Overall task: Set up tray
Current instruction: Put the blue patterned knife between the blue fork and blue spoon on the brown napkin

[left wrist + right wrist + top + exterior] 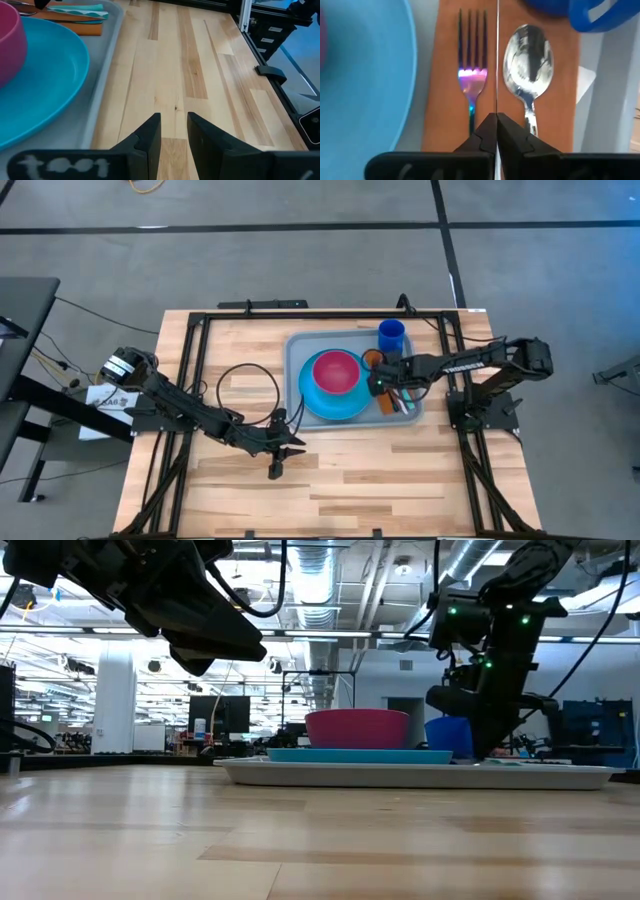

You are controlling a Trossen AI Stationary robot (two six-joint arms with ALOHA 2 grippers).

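Observation:
Next, my right gripper lets go of the knife and, since its blade is standing on edge between the fork and spoon, tips it flat onto the napkin (506, 102) with closed fingers before pulling away.
The grey-blue tray (300, 350) lies on the wooden table and carries a blue plate (320, 405) with a pink bowl (336, 372) on it, a blue cup (391, 335) and an orange-brown napkin (445, 100). A fork (472, 75) and a spoon (529, 65) lie side by side on the napkin. My right gripper (496, 117) hovers over the napkin, shut on a thin knife (497, 60) seen edge-on between them. My left gripper (173, 125) hangs over bare wood just off the tray's near-left corner, open by a narrow gap. My right gripper pinches the knife between its two shut fingers. The fingers (480, 137) hide the part they are on. The blade (497, 30) runs straight ahead from the fingertips, on edge, between fork and spoon. I cannot tell whether it touches the napkin.
Bare wood fills the table's near half and left side (230, 490). A black metal frame (190, 380) runs along the table's edges, and a black cable loops (250, 380) in the air above the wood left of the tray. The cup stands close to the napkin's far end.

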